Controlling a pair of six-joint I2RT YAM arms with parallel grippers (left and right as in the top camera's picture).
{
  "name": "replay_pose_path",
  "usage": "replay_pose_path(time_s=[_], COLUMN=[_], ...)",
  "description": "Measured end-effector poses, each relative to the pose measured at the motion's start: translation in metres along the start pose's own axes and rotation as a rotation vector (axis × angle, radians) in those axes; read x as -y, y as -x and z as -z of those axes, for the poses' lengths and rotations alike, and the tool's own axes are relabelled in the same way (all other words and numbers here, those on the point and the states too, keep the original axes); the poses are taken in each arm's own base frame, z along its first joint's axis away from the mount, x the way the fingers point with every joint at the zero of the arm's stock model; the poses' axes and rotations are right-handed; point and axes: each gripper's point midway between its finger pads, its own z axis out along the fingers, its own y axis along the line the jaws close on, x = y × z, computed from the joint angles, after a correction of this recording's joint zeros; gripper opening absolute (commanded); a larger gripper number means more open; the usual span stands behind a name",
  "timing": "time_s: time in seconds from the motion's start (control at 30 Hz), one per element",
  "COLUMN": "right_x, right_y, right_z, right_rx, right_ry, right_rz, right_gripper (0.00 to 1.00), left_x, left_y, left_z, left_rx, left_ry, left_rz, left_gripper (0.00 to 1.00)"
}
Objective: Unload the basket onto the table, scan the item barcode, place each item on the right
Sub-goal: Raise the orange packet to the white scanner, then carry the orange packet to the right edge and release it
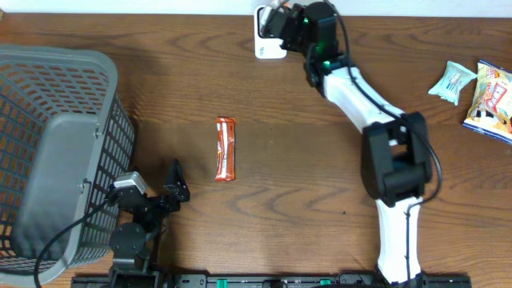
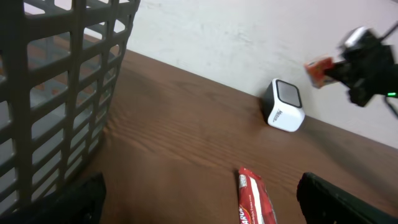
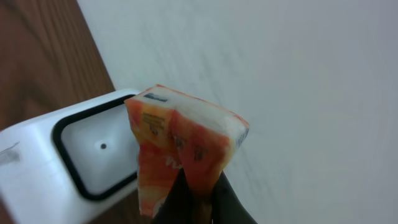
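I have the orange snack packet in my right gripper. Next, I let go of it on the larger snack bag's edge (image 1: 476, 95), next to the teal snack bag.
My right gripper (image 3: 199, 200) is shut on the lower end of an orange snack packet (image 3: 183, 140). The packet stands upright just in front of the dark window of the white barcode scanner (image 3: 81, 155). In the left wrist view the same packet (image 2: 320, 72) hangs a little right of and above the scanner (image 2: 284, 106), which stands at the table's far edge (image 1: 268, 44). A printed panel shows near the packet's top edge. My left gripper (image 2: 199, 202) rests low and open near the front left (image 1: 172, 192), holding nothing.
A red wrapped bar (image 1: 226, 149) lies in the middle of the table, between my left fingers in the left wrist view (image 2: 255, 199). A grey mesh basket (image 1: 56, 144) fills the left side. Two snack bags (image 1: 454, 82) (image 1: 492, 100) lie at the far right.
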Motion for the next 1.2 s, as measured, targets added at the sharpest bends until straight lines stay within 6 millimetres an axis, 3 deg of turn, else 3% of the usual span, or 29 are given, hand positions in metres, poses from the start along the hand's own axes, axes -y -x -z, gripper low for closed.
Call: replay_pose_path(time_s=[0.2, 0.37, 0.6, 0.7, 0.83, 0.9, 0.93, 1.1, 1.2], right_x=[-0.024, -0.030, 0.021, 0.022, 0.015, 0.021, 0.022, 0.038, 0.044], right_y=[0.003, -0.001, -0.029, -0.068, -0.141, -0.193, -0.203, -0.301, -0.347], right_z=[-0.029, -0.032, -0.020, -0.005, 0.028, 0.058, 0.064, 0.130, 0.162], right_rx=[-0.032, -0.093, -0.329, -0.496, -0.720, -0.855, -0.879, -1.100, -1.191], right_ry=[-0.008, -0.030, -0.199, -0.134, 0.035, 0.096, 0.104, 0.132, 0.096], right_rz=[0.066, 0.108, 0.186, 0.236, 0.248, 0.188, 0.172, -0.048, -0.183], right_gripper=[0.01, 0.01, 0.01, 0.01, 0.01, 0.01, 0.01, 0.01, 0.01], left_x=[0.000, 0.000, 0.000, 0.000, 0.000, 0.000, 0.000, 0.000, 0.000], left_y=[0.000, 0.000, 0.000, 0.000, 0.000, 0.000, 0.000, 0.000, 0.000], left_z=[0.000, 0.000, 0.000, 0.000, 0.000, 0.000, 0.000, 0.000, 0.000], left_rx=[0.000, 0.000, 0.000, 0.000, 0.000, 0.000, 0.000, 0.000, 0.000], left_ry=[0.000, 0.000, 0.000, 0.000, 0.000, 0.000, 0.000, 0.000, 0.000], left_rz=[0.000, 0.000, 0.000, 0.000, 0.000, 0.000, 0.000, 0.000, 0.000], left_gripper=[0.98, 0.98, 0.98, 0.98, 0.98, 0.98, 0.98, 0.98, 0.98])
